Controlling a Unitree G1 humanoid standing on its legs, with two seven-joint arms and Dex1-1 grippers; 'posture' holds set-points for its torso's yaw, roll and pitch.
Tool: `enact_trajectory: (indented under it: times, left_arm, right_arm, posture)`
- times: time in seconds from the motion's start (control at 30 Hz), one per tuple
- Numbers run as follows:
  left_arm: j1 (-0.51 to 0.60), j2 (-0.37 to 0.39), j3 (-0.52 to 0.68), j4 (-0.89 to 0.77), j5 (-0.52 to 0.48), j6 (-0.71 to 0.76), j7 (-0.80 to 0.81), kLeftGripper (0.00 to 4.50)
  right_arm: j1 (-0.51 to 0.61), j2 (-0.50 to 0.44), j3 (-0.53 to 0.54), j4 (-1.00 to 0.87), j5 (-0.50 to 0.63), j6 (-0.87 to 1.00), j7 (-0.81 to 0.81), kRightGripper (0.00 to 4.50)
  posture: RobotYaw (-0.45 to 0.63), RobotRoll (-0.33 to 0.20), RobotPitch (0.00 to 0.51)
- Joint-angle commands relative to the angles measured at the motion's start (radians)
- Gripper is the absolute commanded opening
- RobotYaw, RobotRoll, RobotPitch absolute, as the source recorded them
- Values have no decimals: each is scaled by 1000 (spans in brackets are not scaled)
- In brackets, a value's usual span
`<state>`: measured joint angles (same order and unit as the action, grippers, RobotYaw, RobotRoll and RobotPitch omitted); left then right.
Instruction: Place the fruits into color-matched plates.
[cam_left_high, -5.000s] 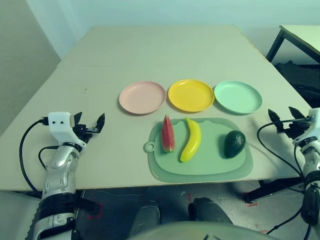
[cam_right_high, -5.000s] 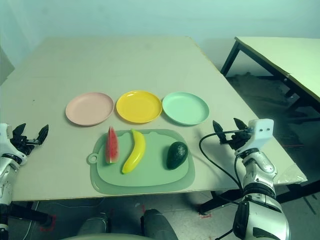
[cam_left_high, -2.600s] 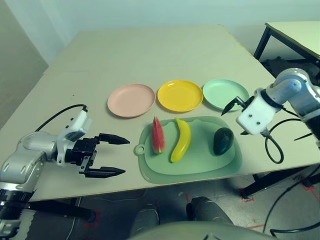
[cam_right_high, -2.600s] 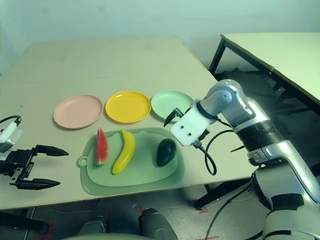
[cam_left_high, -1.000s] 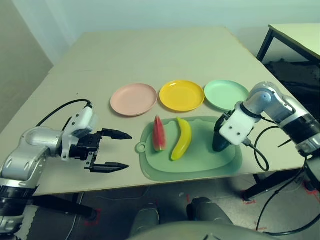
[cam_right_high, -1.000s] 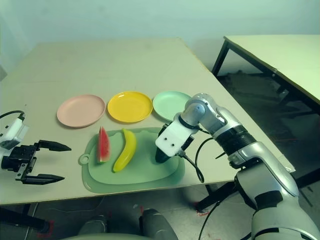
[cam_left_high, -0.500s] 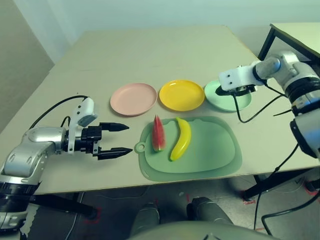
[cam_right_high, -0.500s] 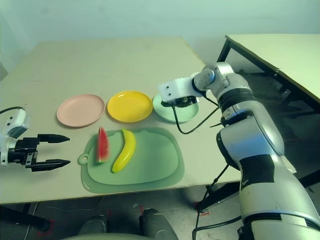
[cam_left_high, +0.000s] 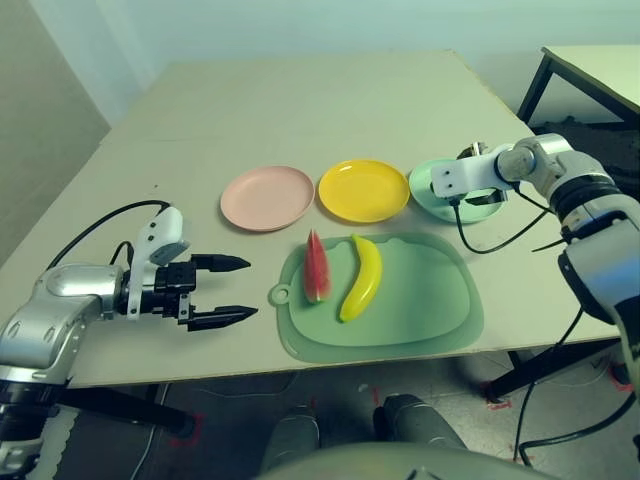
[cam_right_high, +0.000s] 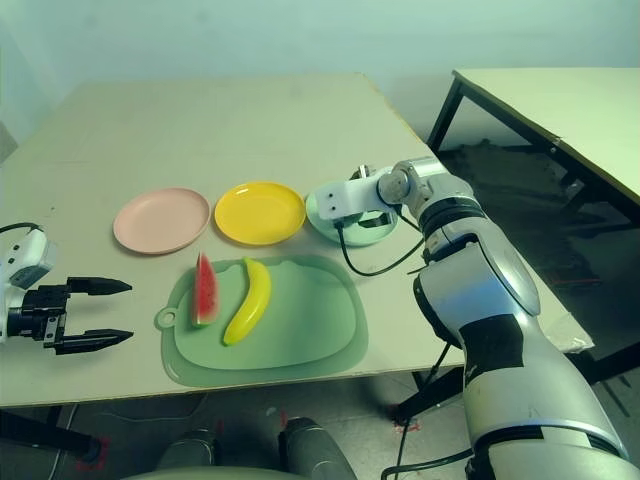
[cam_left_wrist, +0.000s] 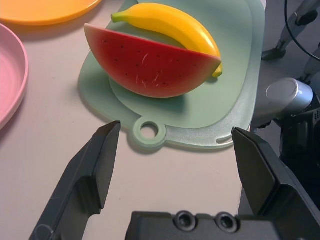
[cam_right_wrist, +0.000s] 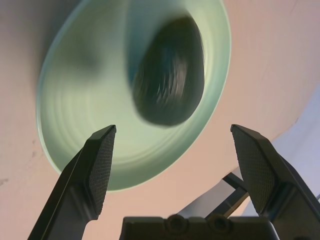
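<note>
Next, my right gripper goes to the yellow banana on the green mat and closes on the banana's far half (cam_left_high: 369, 260), toward the yellow plate.
The dark green avocado (cam_right_wrist: 170, 75) shows blurred inside the mint green plate (cam_left_high: 428, 195), straight below my right gripper (cam_right_wrist: 173, 131), which is open and holds nothing. The red watermelon wedge (cam_left_high: 316, 268) and the yellow banana (cam_left_high: 362, 278) lie side by side on the green mat (cam_left_high: 420, 310). The pink plate (cam_left_high: 267, 197) and the yellow plate (cam_left_high: 363, 190) hold nothing. My left gripper (cam_left_high: 248, 288) is open just above the table, left of the mat's handle hole (cam_left_wrist: 149, 131), pointing at the watermelon (cam_left_wrist: 150, 62).
The three plates stand in a row behind the mat. A black cable (cam_left_high: 500, 235) loops from my right wrist over the table at the mat's right. A second table (cam_right_high: 560, 110) stands off to the right.
My right gripper carried the avocado from the mat to the mint green plate and opened, letting it go. My left gripper stayed open left of the mat.
</note>
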<state>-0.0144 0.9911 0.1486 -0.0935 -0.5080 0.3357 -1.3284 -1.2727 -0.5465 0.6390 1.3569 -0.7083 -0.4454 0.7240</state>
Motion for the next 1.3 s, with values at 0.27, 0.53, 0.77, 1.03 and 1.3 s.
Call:
enact_trajectory:
  times: [0.27,0.53,0.77,1.03,1.3]
  left_arm:
    - [-29,16,-18,66,26,-49,-84,4500]
    - [-35,18,-18,57,-16,-72,-215,4500]
    - [-51,22,-11,37,-30,-41,-218,4500]
    - [-38,13,-7,-11,-39,-5,-175,4500]
    - [-18,11,2,-35,-49,3,-146,4500]
  right_arm:
    - [-86,-21,1,-79,24,-354,241,4483]
    - [-2,49,9,-377,291,-584,626,4483]
    - [117,93,35,-659,387,-425,766,4483]
    - [144,181,48,-756,410,-243,813,4483]
    - [154,218,106,-693,348,-252,804,4483]
  posture:
    - [-52,0,8]
    - [-54,0,15]
    - [-42,0,19]
    - [-27,0,19]
    - [-7,0,21]
